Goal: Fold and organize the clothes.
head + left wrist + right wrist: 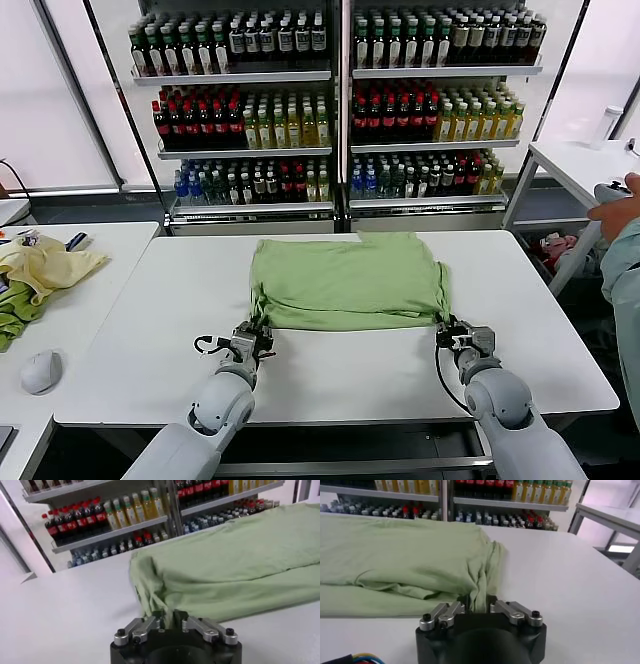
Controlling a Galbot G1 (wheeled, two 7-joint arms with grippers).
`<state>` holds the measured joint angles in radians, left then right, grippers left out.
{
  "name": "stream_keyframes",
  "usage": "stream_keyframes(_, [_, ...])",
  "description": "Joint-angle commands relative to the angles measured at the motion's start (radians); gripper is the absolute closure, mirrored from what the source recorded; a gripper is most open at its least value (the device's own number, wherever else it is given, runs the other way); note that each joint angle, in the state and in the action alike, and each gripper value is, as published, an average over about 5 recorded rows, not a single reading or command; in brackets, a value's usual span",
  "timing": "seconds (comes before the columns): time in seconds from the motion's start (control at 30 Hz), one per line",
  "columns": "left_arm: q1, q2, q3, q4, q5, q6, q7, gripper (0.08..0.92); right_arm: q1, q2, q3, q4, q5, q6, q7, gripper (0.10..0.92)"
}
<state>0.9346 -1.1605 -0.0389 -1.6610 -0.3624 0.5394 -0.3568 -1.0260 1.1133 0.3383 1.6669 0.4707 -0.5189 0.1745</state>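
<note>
My right gripper is going to release the corner of the light green shirt on the bare white table (473, 377) near the table's front edge.
The light green shirt (345, 280) lies folded on the white table (330, 375), its print hidden. My left gripper (256, 329) is shut on the shirt's near left corner. In the left wrist view the cloth (235, 565) bunches between the fingers of that gripper (167, 617). My right gripper (447, 328) is shut on the shirt's near right corner. In the right wrist view a gathered fold of the shirt (410, 555) runs down between the fingers of that gripper (477, 602). Both grippers sit at the shirt's near edge, low over the table.
A pale yellow cloth (45, 265) and a darker green cloth (15, 310) lie on the left side table, with a white mouse (40, 371). Drink shelves (335, 100) stand behind. A person's arm (622, 260) is at the right edge.
</note>
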Motion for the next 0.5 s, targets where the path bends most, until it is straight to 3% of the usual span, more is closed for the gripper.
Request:
stream_keyframes(0.03, [0.0, 0.004, -0.009, 0.004, -0.038, 0.009, -0.001, 0.877, 0.002, 0.0, -0.006, -0.001, 0.025, -0.011, 0.0, 0.853])
stream_keyframes(0.23, [0.04, 0.013, -0.028, -0.056, -0.039, 0.012, -0.004, 0.897, -0.052, -0.013, 0.014, 0.058, 0.018, -0.005, -0.005, 0.854])
stream_keyframes(0.5, [0.224, 0.064, -0.09, -0.285, -0.034, 0.022, -0.008, 0.897, -0.239, -0.057, 0.119, 0.277, -0.007, -0.004, -0.013, 0.854])
